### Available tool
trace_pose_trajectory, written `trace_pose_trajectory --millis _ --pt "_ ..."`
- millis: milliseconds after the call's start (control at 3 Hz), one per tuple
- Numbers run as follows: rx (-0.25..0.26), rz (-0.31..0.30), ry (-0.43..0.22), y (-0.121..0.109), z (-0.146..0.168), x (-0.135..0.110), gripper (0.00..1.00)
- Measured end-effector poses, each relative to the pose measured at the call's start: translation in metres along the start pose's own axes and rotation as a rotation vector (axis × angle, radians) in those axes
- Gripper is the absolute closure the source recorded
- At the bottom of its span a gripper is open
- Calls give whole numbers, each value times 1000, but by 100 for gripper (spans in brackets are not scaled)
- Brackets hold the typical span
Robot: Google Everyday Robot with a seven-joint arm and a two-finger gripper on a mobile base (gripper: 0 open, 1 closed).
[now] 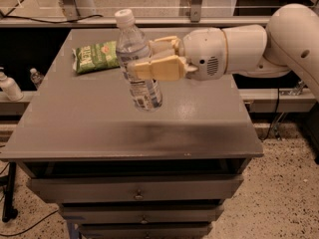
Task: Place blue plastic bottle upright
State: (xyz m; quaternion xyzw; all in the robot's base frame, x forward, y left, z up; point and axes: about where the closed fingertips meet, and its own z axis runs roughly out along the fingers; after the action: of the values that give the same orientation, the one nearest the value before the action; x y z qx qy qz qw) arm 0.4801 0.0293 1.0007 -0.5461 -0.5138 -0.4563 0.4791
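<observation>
I will use my gripper to set the plastic bottle down upright on the front middle of the grey cabinet top (155, 130) and let go of it.
The plastic bottle (137, 63) is clear with a white cap and a pale label with dark text near its base. It is held nearly upright, slightly tilted with the cap toward the upper left, above the middle of the grey cabinet top (99, 128). My gripper (144, 59) reaches in from the right and is shut on the bottle's middle, with tan fingers (154, 68) in front of and behind it. The bottle's base hangs well above the surface.
A green snack bag (95, 56) lies at the back left of the cabinet top. A white pump bottle (9, 86) and a small bottle (36, 77) stand on a lower ledge at left. Drawers sit below the front edge.
</observation>
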Motion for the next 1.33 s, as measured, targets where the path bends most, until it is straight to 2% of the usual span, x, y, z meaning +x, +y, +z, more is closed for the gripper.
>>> trace_pose_trajectory --millis 333,667,1000,1333 --pt "17 -3 86 1 9 -3 100" --pt "10 -4 171 2 13 -16 100" --pt "-12 -6 204 2 10 -31 100" --pt "-57 -4 170 1 -4 -49 100"
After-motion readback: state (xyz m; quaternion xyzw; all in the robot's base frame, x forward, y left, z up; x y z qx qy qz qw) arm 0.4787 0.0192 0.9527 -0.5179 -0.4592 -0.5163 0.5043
